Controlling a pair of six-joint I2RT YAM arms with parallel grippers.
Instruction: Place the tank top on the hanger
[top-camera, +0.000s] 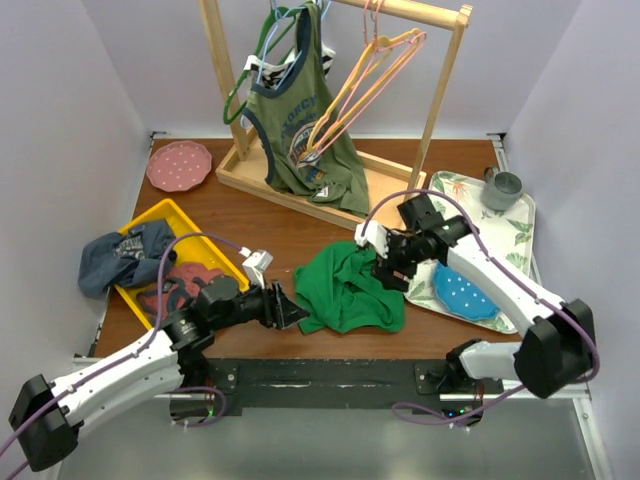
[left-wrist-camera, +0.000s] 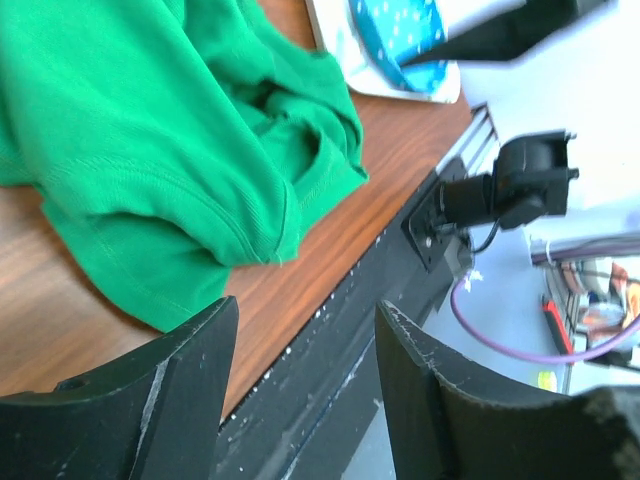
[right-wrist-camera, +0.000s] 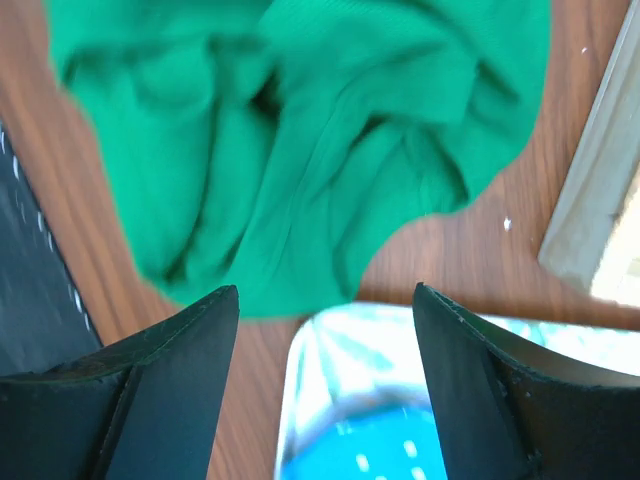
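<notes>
The robot's left gripper will close on the front edge (top-camera: 332, 328) (left-wrist-camera: 265, 256) of the bright green tank top, next to the flat corner that sticks out.
The bright green tank top (top-camera: 348, 290) lies crumpled on the wooden table near the front edge. It also shows in the left wrist view (left-wrist-camera: 150, 150) and the right wrist view (right-wrist-camera: 300, 130). The yellow-orange hanger (top-camera: 342, 105) hangs on the wooden rack at the back, beside pink ones. My left gripper (top-camera: 294, 310) is open and empty just left of the top; in its own view (left-wrist-camera: 305, 330) the jaws straddle the table's front edge. My right gripper (top-camera: 388, 268) is open and empty at the top's right edge, and in its own view (right-wrist-camera: 325, 300) it sits over the tray's rim.
An olive printed top (top-camera: 300, 120) and a dark green hanger (top-camera: 238, 95) hang on the rack (top-camera: 300, 190). A leaf-patterned tray (top-camera: 510, 230) on the right holds a blue plate (top-camera: 465, 295) and a grey mug (top-camera: 500, 188). A yellow bin (top-camera: 150, 222) with clothes and a pink plate (top-camera: 178, 165) sit on the left.
</notes>
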